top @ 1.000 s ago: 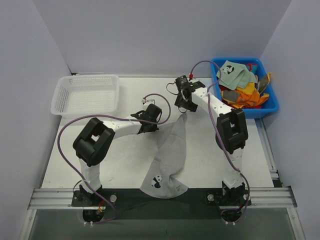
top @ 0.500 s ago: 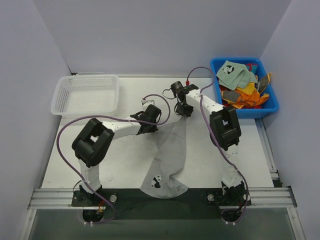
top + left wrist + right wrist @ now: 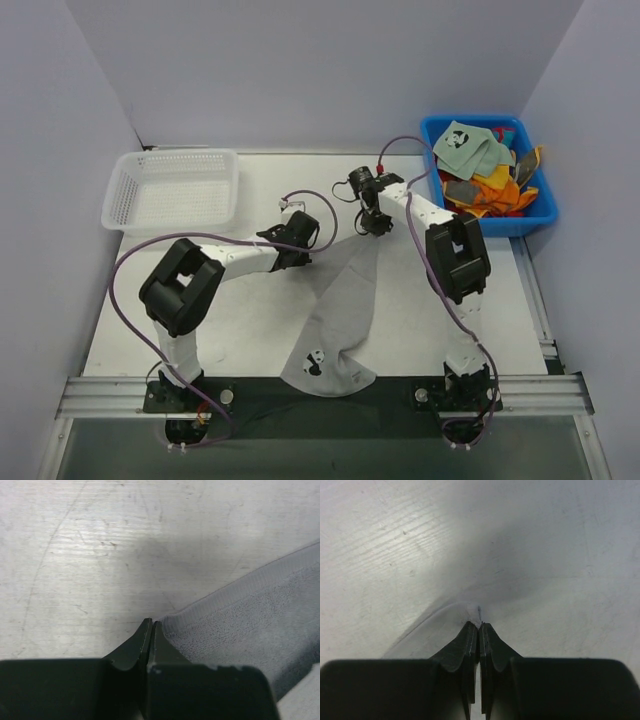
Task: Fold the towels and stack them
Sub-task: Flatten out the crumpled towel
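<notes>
I have just a small peak of cloth at the towel's far corner in my right gripper, so I need to open it and take the corner's hem [image 3: 454,607] before I lift the towel.
A grey towel [image 3: 340,310] with a panda print lies spread down the middle of the table, its near end at the front edge. My left gripper [image 3: 312,262] is shut at the towel's upper left corner. In the left wrist view the grey hem [image 3: 235,595] runs right up to the closed tips of the left gripper [image 3: 151,622]. My right gripper [image 3: 374,228] is shut on the towel's far corner. In the right wrist view a small peak of cloth [image 3: 472,610] pokes out at the closed tips of the right gripper [image 3: 479,625].
A blue bin [image 3: 541,214] at the back right holds several more towels [image 3: 490,180], pale green, grey, orange and red. A white mesh basket [image 3: 175,190] stands at the back left. Purple cables loop over both arms.
The right gripper has closed from open onto the towel's far corner, after shifting slightly over it. The left arm and its grip have shifted slightly left.
</notes>
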Available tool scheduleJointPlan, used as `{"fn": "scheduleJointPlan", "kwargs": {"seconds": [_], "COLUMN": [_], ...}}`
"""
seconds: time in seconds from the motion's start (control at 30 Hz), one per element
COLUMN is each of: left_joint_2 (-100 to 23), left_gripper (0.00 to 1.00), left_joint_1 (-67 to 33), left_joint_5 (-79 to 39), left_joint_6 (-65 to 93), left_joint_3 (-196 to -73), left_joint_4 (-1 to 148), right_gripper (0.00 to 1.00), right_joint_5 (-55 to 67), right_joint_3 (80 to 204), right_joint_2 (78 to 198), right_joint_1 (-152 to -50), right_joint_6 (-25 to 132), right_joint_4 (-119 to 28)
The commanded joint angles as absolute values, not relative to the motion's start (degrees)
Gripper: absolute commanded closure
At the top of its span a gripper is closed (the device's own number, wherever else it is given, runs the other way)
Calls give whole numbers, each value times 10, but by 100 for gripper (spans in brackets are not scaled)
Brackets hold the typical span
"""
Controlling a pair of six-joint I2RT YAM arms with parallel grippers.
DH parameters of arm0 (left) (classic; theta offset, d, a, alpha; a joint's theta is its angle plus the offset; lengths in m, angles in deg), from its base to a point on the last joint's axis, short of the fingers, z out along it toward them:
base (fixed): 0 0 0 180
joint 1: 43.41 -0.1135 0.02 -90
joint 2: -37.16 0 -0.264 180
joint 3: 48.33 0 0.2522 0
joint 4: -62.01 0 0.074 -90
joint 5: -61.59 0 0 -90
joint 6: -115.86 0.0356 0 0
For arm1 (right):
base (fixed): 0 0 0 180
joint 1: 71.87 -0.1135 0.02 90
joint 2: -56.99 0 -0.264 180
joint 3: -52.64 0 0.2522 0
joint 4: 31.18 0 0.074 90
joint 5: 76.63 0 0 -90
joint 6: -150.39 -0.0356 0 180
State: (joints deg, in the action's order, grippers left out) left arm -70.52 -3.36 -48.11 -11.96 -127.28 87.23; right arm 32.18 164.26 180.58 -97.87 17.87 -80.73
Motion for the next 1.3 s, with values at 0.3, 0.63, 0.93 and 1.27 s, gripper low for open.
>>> {"fn": "scheduleJointPlan", "kwargs": {"seconds": [0.3, 0.63, 0.93, 1.27], "left_joint_2": [-644, -694, -730, -744], "left_gripper": [100, 100, 100, 100], "left_joint_1": [-109, -115, -113, -114], "left_joint_5": [-494, -423, -407, -402], "left_joint_6": [10, 73, 114, 121], "left_joint_3": [-1264, -1311, -1352, -1354], "left_joint_4": [837, 813, 813, 816], "right_gripper": [100, 91, 54, 48], "right_joint_5": [162, 86, 48, -32], "right_joint_3": [1408, 1380, 1399, 1449], "right_joint_2": [1637, 1674, 1702, 1746], "right_joint_1": [-917, -881, -860, -852], "right_joint_6": [353, 360, 393, 425], "right_joint_4": [-514, -493, -490, -493]}}
